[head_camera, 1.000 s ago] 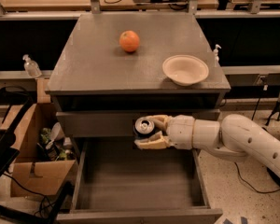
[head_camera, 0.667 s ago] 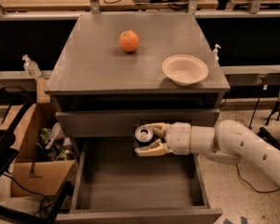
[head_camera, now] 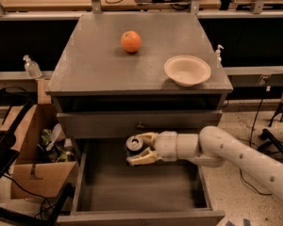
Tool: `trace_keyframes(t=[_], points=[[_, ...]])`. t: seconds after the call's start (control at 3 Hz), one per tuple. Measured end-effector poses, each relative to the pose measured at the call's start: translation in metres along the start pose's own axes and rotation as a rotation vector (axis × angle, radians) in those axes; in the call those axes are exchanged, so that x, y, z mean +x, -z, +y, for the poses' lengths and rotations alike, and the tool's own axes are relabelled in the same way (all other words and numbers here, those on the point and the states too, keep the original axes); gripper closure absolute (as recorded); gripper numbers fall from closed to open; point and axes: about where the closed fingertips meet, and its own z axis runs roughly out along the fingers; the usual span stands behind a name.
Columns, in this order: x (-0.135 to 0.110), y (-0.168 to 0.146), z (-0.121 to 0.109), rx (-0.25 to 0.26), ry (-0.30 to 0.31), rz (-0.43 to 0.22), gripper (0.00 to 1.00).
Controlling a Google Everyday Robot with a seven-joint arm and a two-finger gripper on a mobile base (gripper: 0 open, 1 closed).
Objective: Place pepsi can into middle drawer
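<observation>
Next, my gripper lets go of the pepsi can on the middle drawer's bare bottom (head_camera: 115, 179), toward the side nearest the cardboard box.
The pepsi can (head_camera: 133, 143) shows its silver top, held between the cream fingers of my gripper (head_camera: 139, 149), which is shut on it. My white arm reaches in from the right. The can hangs above the back part of the open middle drawer (head_camera: 137, 189), a wide grey box with a bare floor and a low front panel. The can's blue body is mostly hidden by the fingers.
An orange (head_camera: 130, 41) and a cream bowl (head_camera: 187, 70) sit on the grey cabinet top (head_camera: 94, 65). A closed drawer front (head_camera: 108, 124) lies just above the can. A cardboard box (head_camera: 30, 173) with clutter stands left of the cabinet.
The arm has carried the can leftward and slightly down, further over the open drawer. The orange and the bowl have stayed put.
</observation>
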Motion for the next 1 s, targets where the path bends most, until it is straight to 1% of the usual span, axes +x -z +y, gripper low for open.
trace_keyframes(t=[0.33,0.67,1.0], points=[[0.054,-0.058,0.01,-0.085,-0.068,-0.005,1.0],[0.1,-0.106,0.021,-0.132,-0.124,0.013,1.0],[0.138,-0.127,0.031,-0.116,-0.174,0.047,1.0]])
